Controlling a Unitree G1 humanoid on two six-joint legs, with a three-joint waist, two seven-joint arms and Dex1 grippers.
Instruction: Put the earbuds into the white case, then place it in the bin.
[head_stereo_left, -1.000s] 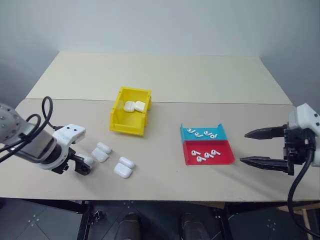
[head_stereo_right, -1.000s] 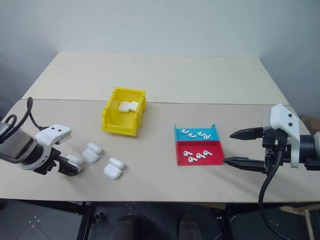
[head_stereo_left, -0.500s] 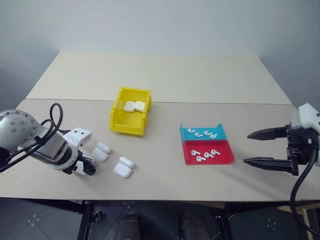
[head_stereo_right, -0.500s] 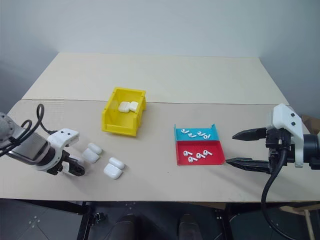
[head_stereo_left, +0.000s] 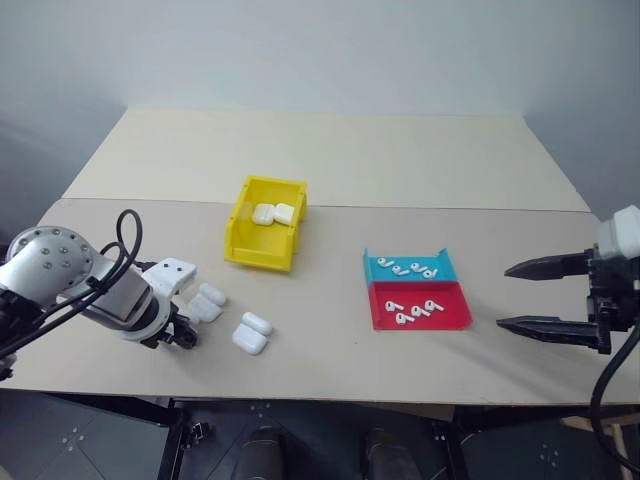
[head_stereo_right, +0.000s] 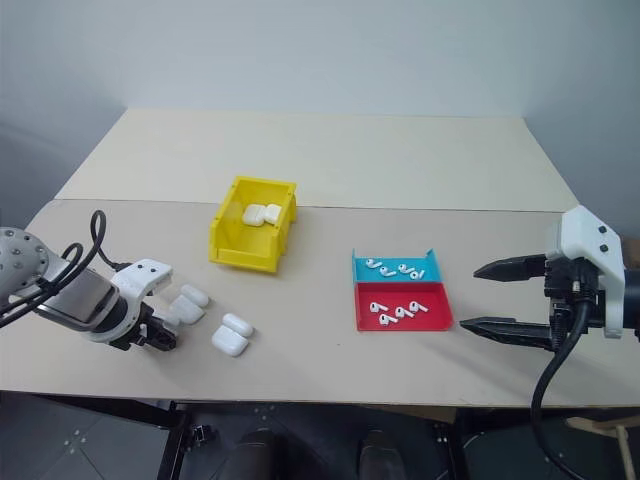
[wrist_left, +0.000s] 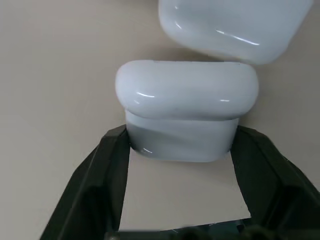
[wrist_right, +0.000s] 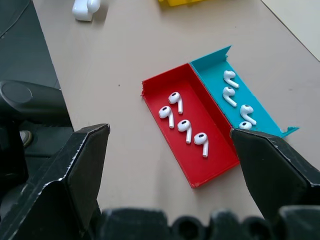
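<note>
The earbud lying closest to my right gripper in the red tray has a round end, and my right gripper needs to close on the round head of the earbud (head_stereo_left: 429, 304) (wrist_right: 200, 138).
My left gripper (wrist_left: 181, 136) is shut on a white case (wrist_left: 185, 107) that lies on the table, one black finger on each side of its lower half. A second case (wrist_left: 225, 25) lies just beyond it. In the head views the left gripper (head_stereo_left: 178, 335) points down at the left end of a group of cases (head_stereo_left: 208, 300). The earbuds (head_stereo_left: 412, 310) lie in the red tray (head_stereo_left: 455, 318) and the blue tray (head_stereo_left: 375, 265). My right gripper (head_stereo_left: 505, 296) hangs open just right of the trays, holding nothing. The yellow bin (head_stereo_left: 258, 250) stands behind the cases.
Two closed cases (head_stereo_left: 270, 213) lie inside the bin. One more pair of cases (head_stereo_left: 252, 333) lies right of the left gripper. The table's front edge runs close below both grippers. A seam crosses the table behind the bin.
The left gripper moved right and down onto the loose cases, and its fingers closed on one. The right gripper stayed open and moved slightly right. The camera shifted slightly.
</note>
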